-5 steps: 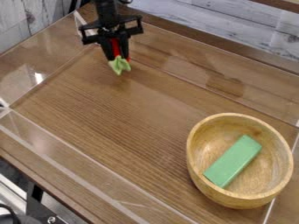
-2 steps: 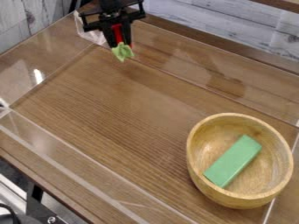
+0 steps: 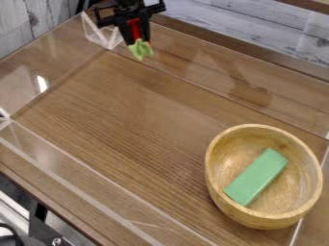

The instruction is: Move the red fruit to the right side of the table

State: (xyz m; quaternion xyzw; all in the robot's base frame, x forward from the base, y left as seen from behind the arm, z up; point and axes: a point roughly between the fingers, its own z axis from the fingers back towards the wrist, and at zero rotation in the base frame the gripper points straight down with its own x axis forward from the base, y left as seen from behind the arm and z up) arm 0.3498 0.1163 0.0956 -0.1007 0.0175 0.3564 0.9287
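Observation:
The robot's gripper should release the red fruit on the bare tabletop (image 3: 261,105) just behind the wooden bowl. The red fruit is now lifted off the tabletop.
At the top left of the camera view, my gripper (image 3: 135,38) points down over the far left part of the table (image 3: 129,125) and is shut on the red fruit (image 3: 138,45). Red shows between the fingers and the green leafy top hangs just below them. The fruit is lifted off the brown wood-grain tabletop.
A wooden bowl (image 3: 229,146) holding a flat green block (image 3: 256,176) sits at the front right. Low clear acrylic walls (image 3: 52,154) run around the table's edges. A whitish plank wall lies behind.
The gripper has risen and shifted slightly right and away from the camera, carrying the red fruit with it. The bowl and block have not moved.

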